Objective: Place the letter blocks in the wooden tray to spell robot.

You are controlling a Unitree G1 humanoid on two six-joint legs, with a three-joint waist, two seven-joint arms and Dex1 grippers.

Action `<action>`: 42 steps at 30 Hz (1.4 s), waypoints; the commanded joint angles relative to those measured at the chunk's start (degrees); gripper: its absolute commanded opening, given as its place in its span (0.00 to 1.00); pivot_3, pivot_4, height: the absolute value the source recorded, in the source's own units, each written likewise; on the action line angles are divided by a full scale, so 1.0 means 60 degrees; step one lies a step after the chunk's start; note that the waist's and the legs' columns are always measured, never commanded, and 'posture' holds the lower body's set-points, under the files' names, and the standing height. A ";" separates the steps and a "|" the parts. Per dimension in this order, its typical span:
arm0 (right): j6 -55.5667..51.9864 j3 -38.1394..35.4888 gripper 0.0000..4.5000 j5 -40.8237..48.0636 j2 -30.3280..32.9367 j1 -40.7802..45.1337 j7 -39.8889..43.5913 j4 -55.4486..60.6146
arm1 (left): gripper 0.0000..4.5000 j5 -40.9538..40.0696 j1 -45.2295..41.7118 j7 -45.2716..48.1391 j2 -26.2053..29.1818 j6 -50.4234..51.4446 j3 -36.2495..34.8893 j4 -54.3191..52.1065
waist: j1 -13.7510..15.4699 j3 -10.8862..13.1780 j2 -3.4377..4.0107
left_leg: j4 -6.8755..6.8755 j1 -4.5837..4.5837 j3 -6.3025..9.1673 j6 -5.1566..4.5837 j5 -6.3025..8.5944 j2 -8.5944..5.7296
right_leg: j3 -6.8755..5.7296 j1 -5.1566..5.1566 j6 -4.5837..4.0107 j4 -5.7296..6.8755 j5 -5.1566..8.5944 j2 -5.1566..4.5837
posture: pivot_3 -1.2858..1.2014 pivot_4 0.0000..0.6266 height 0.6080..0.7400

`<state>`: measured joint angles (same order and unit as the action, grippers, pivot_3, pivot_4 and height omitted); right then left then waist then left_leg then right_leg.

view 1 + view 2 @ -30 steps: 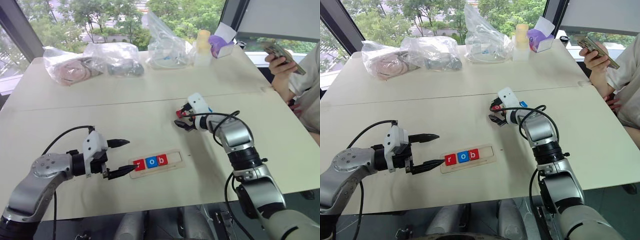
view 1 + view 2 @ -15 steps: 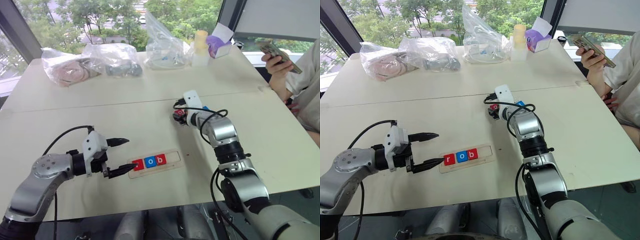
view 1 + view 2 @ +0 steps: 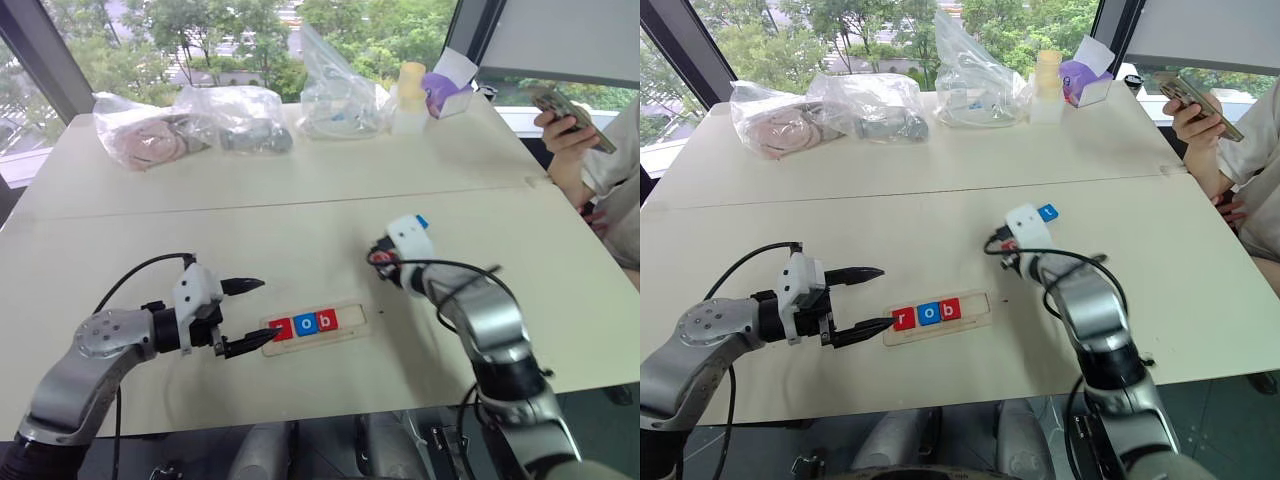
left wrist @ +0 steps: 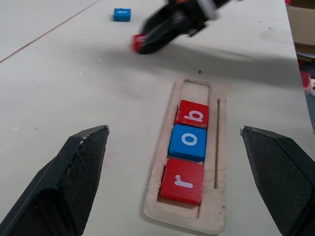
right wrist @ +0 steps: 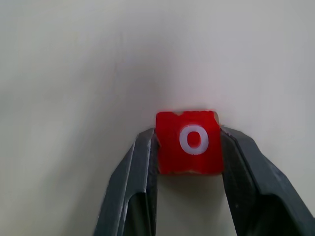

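Observation:
Next, I set down the red o block, pinched by its b-meeting side in my right gripper, and grip its top and bottom edges [image 5: 191, 170].
The wooden tray [image 3: 352, 320] lies near the table's front edge with three letter blocks in its left part: a red r [image 4: 183, 180], a blue o [image 4: 188, 141] and a red b [image 4: 193, 114]. Its right part is bare. My left gripper [image 3: 268, 310] hovers open just left of the tray's left end. Beyond the tray and to its right, my right gripper [image 5: 188, 133] is shut on a red o block [image 5: 189, 142], held a little above the table. A blue t block [image 3: 1048, 212] lies on the table just beyond that gripper.
Three clear plastic bags [image 3: 240, 115] sit along the far side, with a pale bottle [image 3: 408, 92] and a purple box [image 3: 445, 92] at the back right. A person holding a phone [image 3: 560, 105] sits at the right edge.
My right gripper has shut on the red o block and pulled back toward me with it, away from the blue t block. The left arm has not moved.

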<state>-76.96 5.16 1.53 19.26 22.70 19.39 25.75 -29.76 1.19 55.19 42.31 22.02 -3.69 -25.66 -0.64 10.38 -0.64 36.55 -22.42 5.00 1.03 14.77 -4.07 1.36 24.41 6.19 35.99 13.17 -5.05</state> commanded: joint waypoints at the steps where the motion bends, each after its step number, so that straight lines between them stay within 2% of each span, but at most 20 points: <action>1: -0.2000 -0.0844 0.26 0.0227 -0.0022 -0.0561 -0.0130 0.1361 | 1.00 -0.0172 -0.0212 0.0131 0.0040 -0.0008 -0.0010 -0.0278 | -0.0004 0.0000 0.0000 | 0.0002 0.0003 -0.0001 0.0000 0.0000 0.0003 | 0.0000 -0.0001 -0.0006 0.0000 0.0003 0.0003 | 0.52 0.24 1.00; 4: -0.2580 -0.1382 0.26 0.0388 -0.0354 -0.1123 -0.0286 0.2207 | 1.00 -0.0299 -0.0482 0.0198 0.0086 0.0161 0.0026 -0.0332 | 0.0005 -0.0002 -0.0001 | 0.0007 0.0005 0.0001 0.0000 -0.0001 0.0008 | -0.0003 -0.0003 -0.0022 0.0005 0.0013 0.0008 | 0.52 0.24 1.00; 8: -0.2590 -0.1433 0.26 0.0605 -0.0565 -0.1446 -0.0552 0.2673 | 1.00 -0.0315 -0.0666 0.0271 0.0095 0.0232 0.0035 -0.0273 | -0.0014 -0.0002 -0.0002 | 0.0011 0.0004 -0.0001 0.0000 -0.0001 0.0007 | -0.0006 -0.0009 -0.0004 0.0000 0.0005 0.0007 | 0.52 0.24 1.00; 12: -0.2590 -0.1389 0.72 0.0907 -0.0617 -0.1545 -0.0671 0.2843 | 1.00 -0.0208 -0.0882 0.0397 0.0071 0.0144 0.0131 -0.0039 | -0.0021 -0.0002 -0.0002 | 0.0011 0.0004 0.0000 0.0000 -0.0001 0.0008 | -0.0007 -0.0008 0.0002 0.0000 0.0002 0.0008 | 0.52 0.24 1.00; 14: -0.2590 -0.1258 0.95 0.1375 -0.0085 -0.1318 -0.0264 0.2856 | 1.00 -0.0139 -0.0884 0.0456 0.0043 0.0059 0.0149 0.0070 | -0.0018 -0.0002 -0.0002 | 0.0012 0.0004 -0.0001 0.0000 -0.0001 0.0008 | -0.0006 -0.0009 0.0000 0.0000 0.0003 0.0007 | 0.52 0.24 1.00; 15: -0.2590 -0.1191 0.98 0.1670 0.0400 -0.1066 0.0120 0.2864 | 1.00 -0.0113 -0.0894 0.0476 0.0033 0.0023 0.0158 0.0113 | -0.0015 0.0001 0.0001 | 0.0013 0.0004 -0.0001 0.0000 -0.0001 0.0007 | -0.0006 -0.0011 0.0000 -0.0001 0.0004 0.0006 | 0.52 0.24 1.00; 18: -0.2252 -0.1102 0.98 0.2230 0.1387 -0.0645 0.0821 0.2721 | 1.00 -0.0070 -0.0940 0.0503 0.0009 -0.0030 0.0186 0.0200 | -0.0021 0.0008 0.0000 | 0.0038 -0.0005 -0.0002 -0.0001 0.0000 0.0005 | -0.0008 -0.0014 -0.0025 -0.0003 0.0018 0.0004 | 0.52 0.24 1.00; 21: 0.1985 -0.0602 0.98 0.2605 0.4246 -0.0607 0.4210 0.1516 | 1.00 0.0010 -0.0977 0.0529 -0.0048 -0.0162 0.0244 0.0277 | -0.0002 0.0026 0.0014 | 0.0046 -0.0010 -0.0006 -0.0006 0.0003 0.0004 | -0.0014 -0.0018 -0.0018 -0.0004 0.0022 0.0003 | 0.52 0.24 1.00; 24: 0.5776 -0.0257 0.98 0.2390 0.5841 -0.1116 0.6588 0.0340 | 1.00 0.0098 -0.1029 0.0515 -0.0114 -0.0291 0.0306 0.0328 | -0.0024 0.0038 -0.0005 | 0.0067 -0.0007 -0.0014 -0.0035 0.0020 0.0006 | -0.0021 -0.0046 0.0035 -0.0018 0.0028 0.0003 | 0.52 0.24 1.00; 26: 0.7176 -0.0072 0.98 0.2301 0.6374 -0.1245 0.7559 -0.0545 | 1.00 0.0164 -0.1052 0.0506 -0.0156 -0.0357 0.0338 0.0340 | -0.0027 0.0045 -0.0023 | 0.0066 -0.0003 -0.0013 -0.0047 0.0028 0.0008 | -0.0023 -0.0057 0.0051 -0.0026 0.0029 0.0003 | 0.52 0.24 1.00; 30: 0.9415 0.0846 0.98 0.1545 0.6151 -0.0244 0.8514 -0.3209 | 1.00 0.0203 -0.0944 0.0323 -0.0240 -0.0370 0.0320 0.0143 | -0.0082 0.0052 -0.0024 | 0.0077 -0.0001 -0.0029 -0.0049 0.0029 0.0008 | -0.0003 -0.0058 0.0042 -0.0031 0.0024 -0.0001 | 0.52 0.24 1.00; 37: 1.1280 0.1628 0.98 0.0717 0.5475 0.0928 0.9362 -0.6011 | 1.00 0.0138 -0.0695 0.0296 -0.0135 -0.0313 0.0248 -0.0089 | -0.0013 0.0059 -0.0019 | 0.0081 -0.0006 -0.0020 -0.0047 0.0029 0.0007 | -0.0002 -0.0054 0.0032 -0.0033 0.0022 -0.0004 | 0.52 0.24 1.00; 40: 1.1477 0.1835 0.98 0.0560 0.5390 0.1095 0.9701 -0.6511 | 1.00 0.0158 -0.0606 0.0326 -0.0107 -0.0371 0.0207 -0.0083 | 0.0010 0.0058 -0.0019 | 0.0080 -0.0008 -0.0020 -0.0046 0.0030 0.0003 | -0.0001 -0.0054 0.0030 -0.0040 0.0022 -0.0008 | 0.52 0.24 1.00; 42: 1.1504 0.1805 0.86 0.0555 0.5254 0.1152 0.9747 -0.6637 | 1.00 0.0187 -0.0567 0.0331 -0.0120 -0.0420 0.0210 -0.0067 | 0.0008 0.0058 -0.0020 | 0.0081 -0.0008 -0.0015 -0.0046 0.0030 0.0003 | -0.0002 -0.0059 0.0028 -0.0046 0.0022 -0.0008 | 0.52 0.24 1.00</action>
<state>-8.33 15.50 5.73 51.25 29.50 77.37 -13.15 -28.62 -2.39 57.15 41.14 20.71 -1.27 -24.48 -0.59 10.72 -0.76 37.04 -22.46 4.91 0.75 14.94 -4.05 1.34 24.05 6.35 35.71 13.30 -5.09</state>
